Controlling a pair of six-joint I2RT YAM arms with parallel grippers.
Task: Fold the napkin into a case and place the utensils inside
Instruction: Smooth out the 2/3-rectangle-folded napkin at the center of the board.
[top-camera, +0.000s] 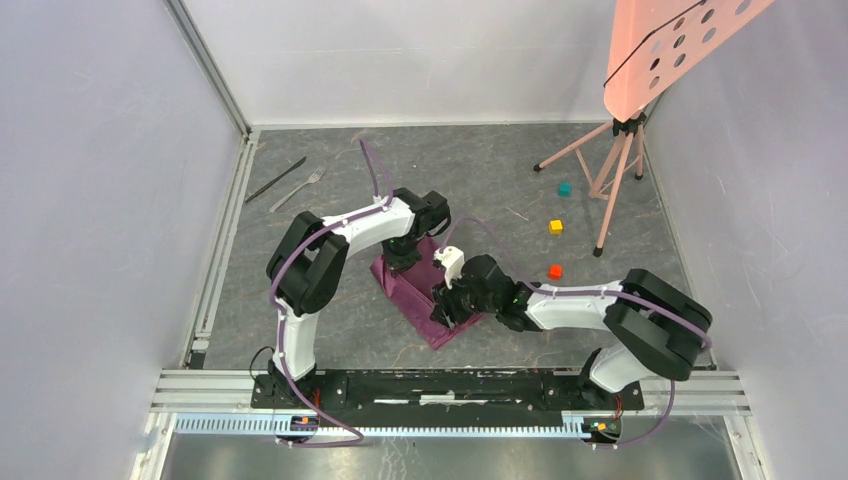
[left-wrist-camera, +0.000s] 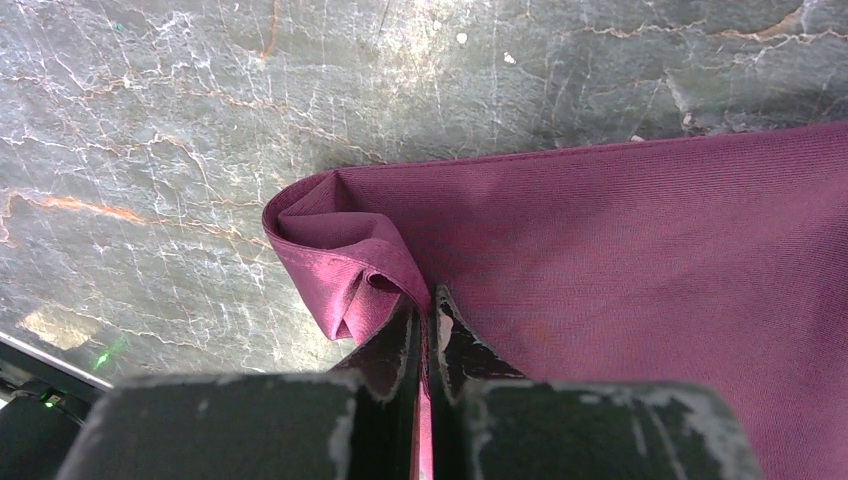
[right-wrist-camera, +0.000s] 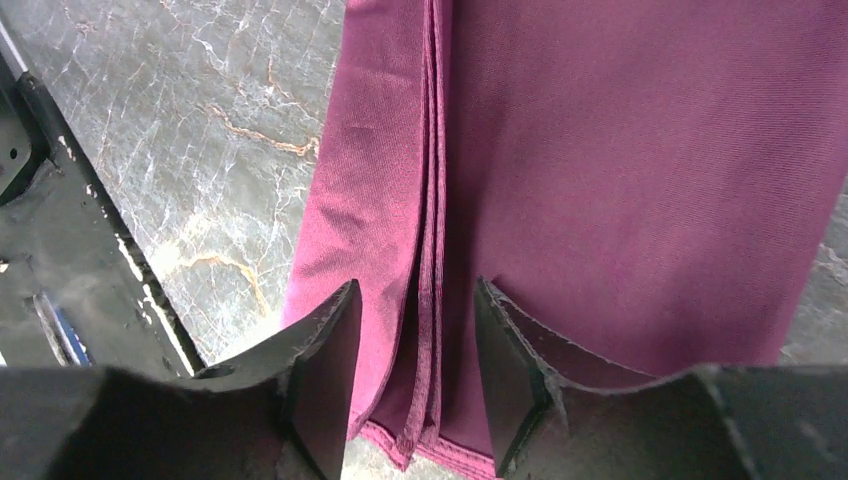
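Note:
The left corner of the napkin curls up next to my pinch on the flap's inner edge, so my left gripper will open and grab the flap nearer that corner (left-wrist-camera: 340, 265).
The plum-purple napkin (top-camera: 425, 292) lies folded in layers mid-table, between the two arms. My left gripper (top-camera: 405, 258) is at its far corner, shut on a pinched fold of the cloth (left-wrist-camera: 340, 250), which curls up beside the fingertips (left-wrist-camera: 425, 297). My right gripper (top-camera: 447, 303) stands open at the near end. Its fingers (right-wrist-camera: 335, 340) straddle the stacked hem edges (right-wrist-camera: 432, 250) with a gap on each side. The silver fork (top-camera: 298, 190) and the dark knife (top-camera: 277, 179) lie side by side at the far left, away from both grippers.
A teal cube (top-camera: 565, 189), a yellow cube (top-camera: 556, 227) and an orange cube (top-camera: 555, 271) sit to the right. Behind them stands a tripod (top-camera: 620, 160) carrying a pink perforated board. Metal rails run along the left and near edges.

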